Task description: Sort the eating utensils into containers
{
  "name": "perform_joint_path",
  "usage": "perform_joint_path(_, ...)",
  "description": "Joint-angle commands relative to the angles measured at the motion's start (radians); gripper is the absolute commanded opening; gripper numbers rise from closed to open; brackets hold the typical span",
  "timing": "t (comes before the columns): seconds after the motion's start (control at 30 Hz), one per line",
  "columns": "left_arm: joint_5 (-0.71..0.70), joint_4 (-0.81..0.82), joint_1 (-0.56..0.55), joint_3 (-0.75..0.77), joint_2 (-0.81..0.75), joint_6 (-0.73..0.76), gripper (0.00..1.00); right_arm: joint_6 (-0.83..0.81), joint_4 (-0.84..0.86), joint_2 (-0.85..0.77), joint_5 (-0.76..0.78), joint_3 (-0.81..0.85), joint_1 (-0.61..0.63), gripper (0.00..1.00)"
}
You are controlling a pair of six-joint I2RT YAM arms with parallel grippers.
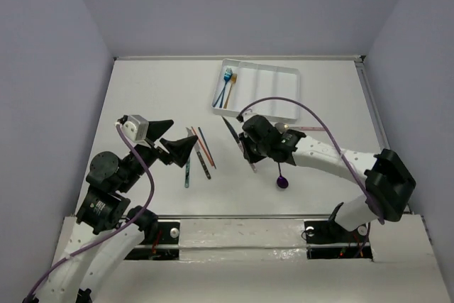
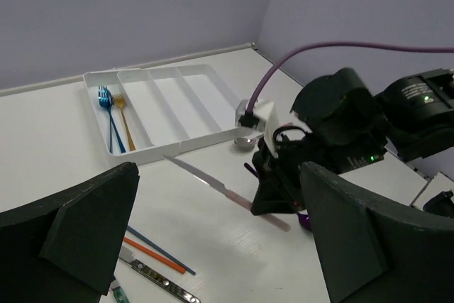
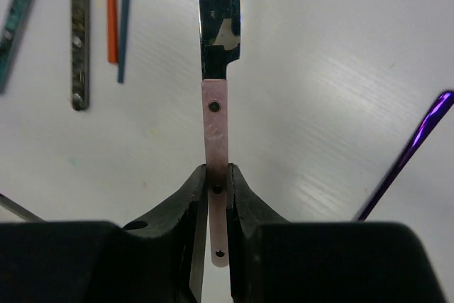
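My right gripper needs to release the silver knife so that it rests in the white tray's end compartment [image 1: 281, 95], the one that is farthest away from the forks.
My right gripper [image 3: 216, 175] is shut on the pale pink handle of a silver knife [image 3: 218, 69], blade pointing away from it. In the top view this gripper [image 1: 248, 148] and knife [image 1: 230, 128] are just in front of the white tray [image 1: 273, 89]. Two blue forks [image 1: 227, 78] and a gold fork [image 1: 230, 95] lie in the tray's leftmost compartment. My left gripper [image 1: 174, 148] is open and empty, beside the red and teal chopsticks [image 1: 203, 145]. The purple spoon [image 1: 283, 182] lies near the right arm.
A second silver knife [image 1: 204, 164] and a teal-handled utensil [image 1: 187, 172] lie by the chopsticks. A silver spoon bowl [image 2: 247, 141] sits by the tray's near corner. Tall walls edge the table on the left, far and right sides.
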Motion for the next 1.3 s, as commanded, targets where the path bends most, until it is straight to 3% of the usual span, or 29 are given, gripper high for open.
perform_joint_path(0.0, 0.023, 0.054, 0.004, 0.005, -0.009, 0.0, 0.99, 0.005, 0.104, -0.052, 0.073, 0.106, -0.057, 0.0)
perform_joint_path(0.17, 0.021, 0.052, 0.004, 0.005, -0.015, 0.0, 0.99, 0.015, 0.194, -0.037, 0.096, 0.162, -0.172, 0.0)
perform_joint_path(0.3, 0.019, 0.051, 0.004, 0.005, -0.018, 0.002, 0.99, 0.047, 0.266, 0.019, 0.044, 0.187, -0.344, 0.0)
perform_joint_path(0.67, 0.016, 0.048, 0.004, 0.006, -0.007, 0.003, 0.99, 0.004, 0.234, 0.282, -0.076, 0.415, -0.611, 0.0)
perform_joint_path(0.93, 0.013, 0.048, 0.004, 0.006, -0.004, 0.006, 0.99, -0.01, 0.159, 0.461, -0.118, 0.587, -0.664, 0.0)
perform_joint_path(1.27, 0.01, 0.048, 0.004, 0.006, 0.0, 0.006, 0.99, 0.015, 0.199, 0.52, -0.085, 0.535, -0.682, 0.02)
